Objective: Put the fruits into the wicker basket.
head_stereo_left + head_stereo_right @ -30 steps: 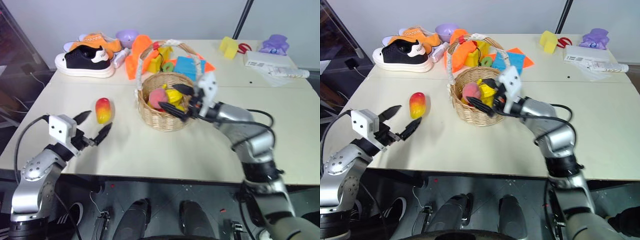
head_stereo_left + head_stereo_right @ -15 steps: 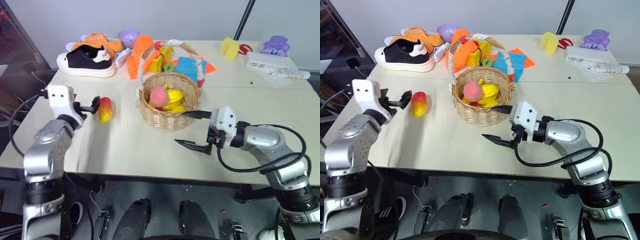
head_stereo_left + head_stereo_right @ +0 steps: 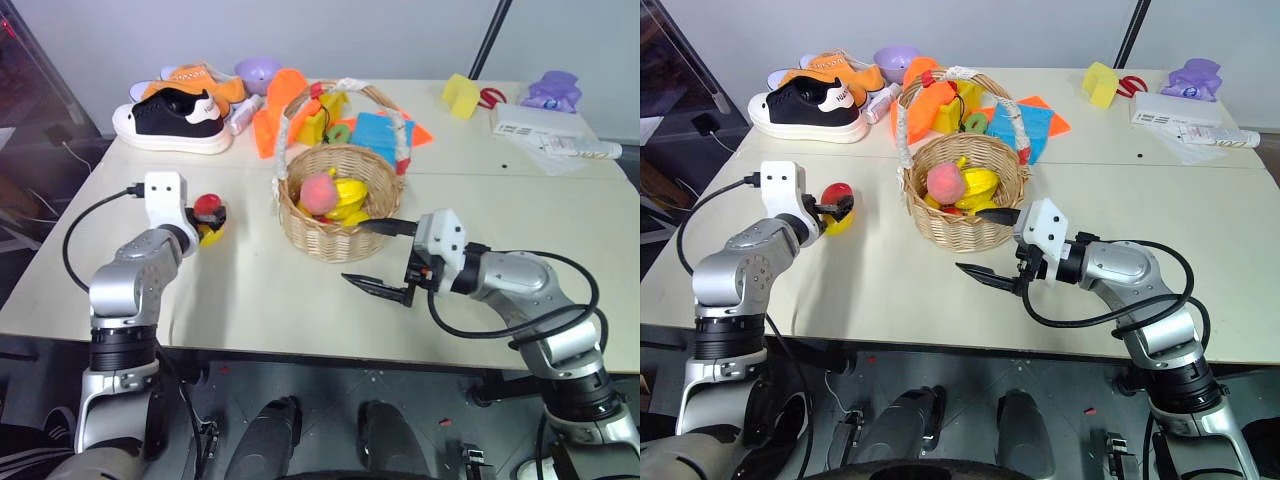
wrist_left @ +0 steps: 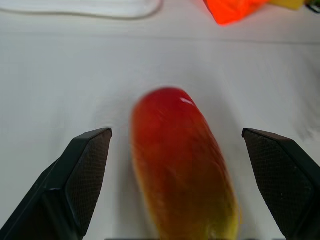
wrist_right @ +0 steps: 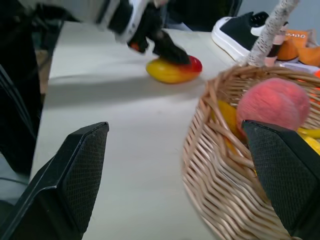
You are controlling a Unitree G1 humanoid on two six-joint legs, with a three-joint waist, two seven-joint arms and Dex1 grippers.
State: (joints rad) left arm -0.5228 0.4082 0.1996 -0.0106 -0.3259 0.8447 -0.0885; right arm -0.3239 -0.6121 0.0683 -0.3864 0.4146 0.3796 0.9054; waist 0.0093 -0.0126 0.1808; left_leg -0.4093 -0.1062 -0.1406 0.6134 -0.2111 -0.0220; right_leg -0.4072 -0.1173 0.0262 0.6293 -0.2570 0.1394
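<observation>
Next, I close my right gripper on the wicker basket's handle, at the handle's red lower end (image 3: 403, 163) next to the blue cloth.
The red-and-yellow mango (image 4: 182, 160) lies on the table left of the wicker basket (image 3: 330, 242). My left gripper (image 3: 208, 215) is open, with one finger on each side of the mango; I cannot tell whether they touch it. The pink-orange peach (image 3: 318, 190) rests inside the basket on yellow banana-like fruits (image 3: 352, 194). My right gripper (image 3: 353, 253) hangs open and empty just in front and to the right of the basket, pointing left across the table. In the right wrist view, the peach (image 5: 272, 102) sits behind the woven rim.
Black and orange shoes (image 3: 170, 118), a purple bowl (image 3: 255, 72) and orange, blue and yellow toys (image 3: 375, 130) crowd the table behind the basket. A yellow block (image 3: 457, 93), a white box (image 3: 535, 120) and a purple thing (image 3: 552, 86) sit at the far right.
My left gripper has moved forward to the mango, which now lies between its fingers. My right gripper has drawn back from the basket towards the table's near side, open all along.
</observation>
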